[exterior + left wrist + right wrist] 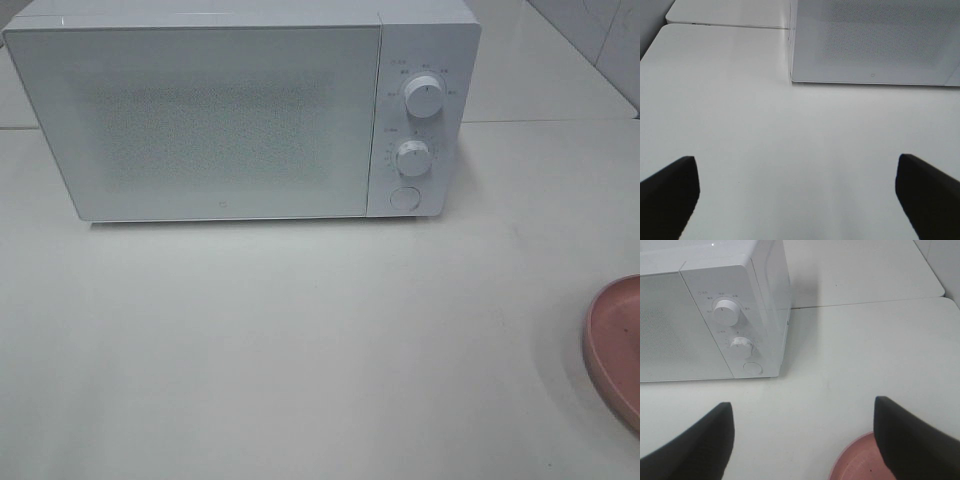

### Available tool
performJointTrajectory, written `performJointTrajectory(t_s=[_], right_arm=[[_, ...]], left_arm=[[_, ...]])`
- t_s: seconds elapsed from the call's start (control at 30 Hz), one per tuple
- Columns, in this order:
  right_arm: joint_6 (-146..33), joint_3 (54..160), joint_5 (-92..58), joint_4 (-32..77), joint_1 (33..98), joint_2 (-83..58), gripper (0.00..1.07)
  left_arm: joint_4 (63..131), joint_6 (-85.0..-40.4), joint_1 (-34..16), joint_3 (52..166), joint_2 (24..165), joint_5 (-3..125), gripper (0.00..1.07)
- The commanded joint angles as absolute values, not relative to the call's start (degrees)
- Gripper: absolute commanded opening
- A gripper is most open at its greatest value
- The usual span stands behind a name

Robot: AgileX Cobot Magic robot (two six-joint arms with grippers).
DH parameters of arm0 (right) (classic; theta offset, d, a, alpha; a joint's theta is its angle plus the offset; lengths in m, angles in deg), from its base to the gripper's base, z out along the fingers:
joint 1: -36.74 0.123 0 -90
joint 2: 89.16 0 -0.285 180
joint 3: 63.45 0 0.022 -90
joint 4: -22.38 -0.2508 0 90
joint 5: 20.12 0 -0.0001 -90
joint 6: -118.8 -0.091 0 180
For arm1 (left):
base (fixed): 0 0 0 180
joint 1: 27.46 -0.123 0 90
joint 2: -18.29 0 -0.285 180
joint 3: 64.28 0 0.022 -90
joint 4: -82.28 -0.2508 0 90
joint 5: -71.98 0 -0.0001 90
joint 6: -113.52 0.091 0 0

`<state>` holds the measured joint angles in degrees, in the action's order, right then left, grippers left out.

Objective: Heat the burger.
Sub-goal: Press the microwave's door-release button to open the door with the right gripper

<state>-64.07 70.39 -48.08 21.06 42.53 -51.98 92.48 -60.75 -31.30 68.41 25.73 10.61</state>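
The round button (405, 199) (753, 368) below the knobs on the microwave's control panel is next, and my right gripper will go to it and close just in front of it.
The burger is out of view in all three views. A white microwave (200, 120) stands at the back of the table with its door shut. The left wrist view shows its door (875, 40), and the right wrist view shows its control panel (737, 330). My left gripper (797, 200) hangs open over bare table in front of the microwave's left corner, holding nothing. My right gripper (802, 440) is open and empty too, above the table in front of the control panel. Neither arm shows in the exterior high view.
A round pink plate (615, 345) lies at the table's right edge, and the part that shows is bare. The same plate (865, 462) sits just under my right gripper's fingers. The panel has two knobs (424, 98) and a round button (404, 197).
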Motion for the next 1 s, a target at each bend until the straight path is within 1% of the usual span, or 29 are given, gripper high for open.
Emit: performJointTrajectory(t_s=[0.03,0.37,0.57,0.63,0.67,0.73,0.83,0.9,0.93,1.0], right_arm=[[-63.78,70.67,-44.3,20.95,42.41,-48.43,0.73],[-63.78,70.67,-36.56,21.35,42.41,-37.31,0.73],[-63.78,70.16,-29.57,25.3,42.41,-32.1,0.73],[-63.61,66.89,-19.26,25.53,42.41,-29.64,0.73],[-63.61,66.89,-19.26,25.53,42.41,-29.64,0.73],[-63.32,63.97,-9.63,25.53,42.41,-27.69,0.73],[-63.21,63.17,-7.51,25.53,42.41,-27.12,0.73],[-62.86,60.65,-0.64,25.47,42.41,-24.65,0.73],[-62.86,60.65,-0.64,25.47,42.41,-24.65,0.73],[-62.41,58.18,8.87,25.42,42.41,-20.81,0.73]], left_arm=[[92.94,-60.58,-31.36,68.24,24.7,10.38,1.0],[92.94,-60.58,-31.36,68.24,24.7,10.38,1.0],[92.94,-60.58,-31.36,68.24,24.7,10.38,1.0],[92.94,-60.58,-31.36,68.24,24.7,10.38,1.0],[92.94,-60.58,-31.36,68.24,24.7,10.38,1.0],[92.94,-60.58,-31.36,68.24,24.7,10.38,1.0],[92.94,-60.58,-31.36,68.24,24.7,10.38,1.0],[92.94,-60.58,-31.36,68.24,24.7,10.38,1.0],[92.94,-60.58,-31.36,68.24,24.7,10.38,1.0],[92.94,-60.58,-31.36,68.24,24.7,10.38,1.0]])
